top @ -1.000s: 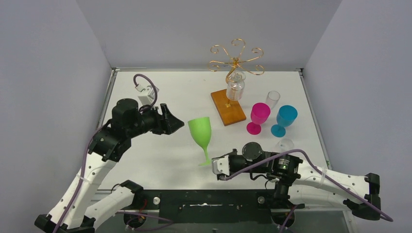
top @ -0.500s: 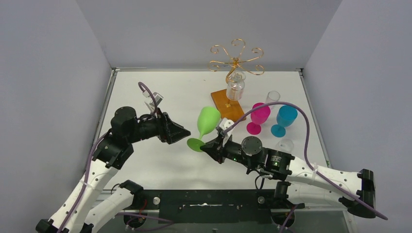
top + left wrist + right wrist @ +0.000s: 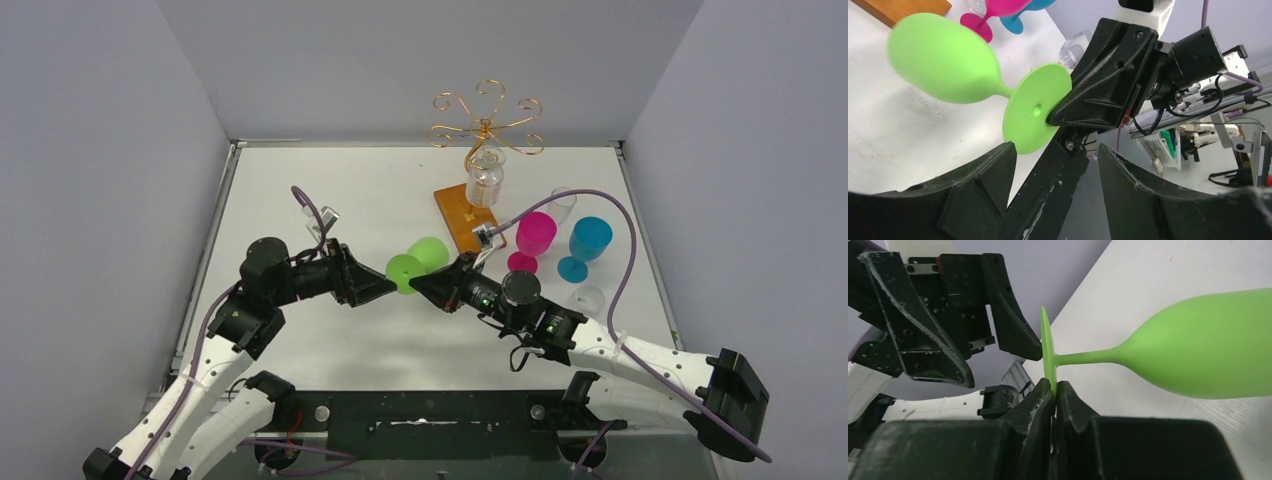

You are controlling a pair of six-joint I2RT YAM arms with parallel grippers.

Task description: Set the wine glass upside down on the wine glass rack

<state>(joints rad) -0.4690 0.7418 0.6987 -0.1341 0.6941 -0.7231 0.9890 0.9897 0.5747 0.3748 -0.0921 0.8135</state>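
Note:
The green wine glass's bowl tilts toward the rack, so the robot's left gripper should level the glass's foot and take the foot's free edge (image 3: 391,268).
The green wine glass (image 3: 430,253) is tipped upside down above the table, bowl down toward the rack, foot up toward the left arm. My right gripper (image 3: 419,283) is shut on the rim of its foot; the right wrist view (image 3: 1054,387) shows the thin foot pinched between the jaws, the bowl (image 3: 1208,350) to the right. My left gripper (image 3: 388,291) is open and empty, its tips right by the foot (image 3: 1035,115); the right fingers lie beyond them. The gold wire rack (image 3: 487,125) rises from its wooden base (image 3: 468,228) at the back.
A clear glass (image 3: 484,180) hangs bowl down on the rack. A pink glass (image 3: 534,240), a blue glass (image 3: 588,243) and two clear glasses (image 3: 562,204) (image 3: 587,298) stand right of the base. Grey walls close in three sides.
My right gripper has lifted the green glass higher above the table and turned it, moving toward the rack. My left gripper has moved right, up to the foot.

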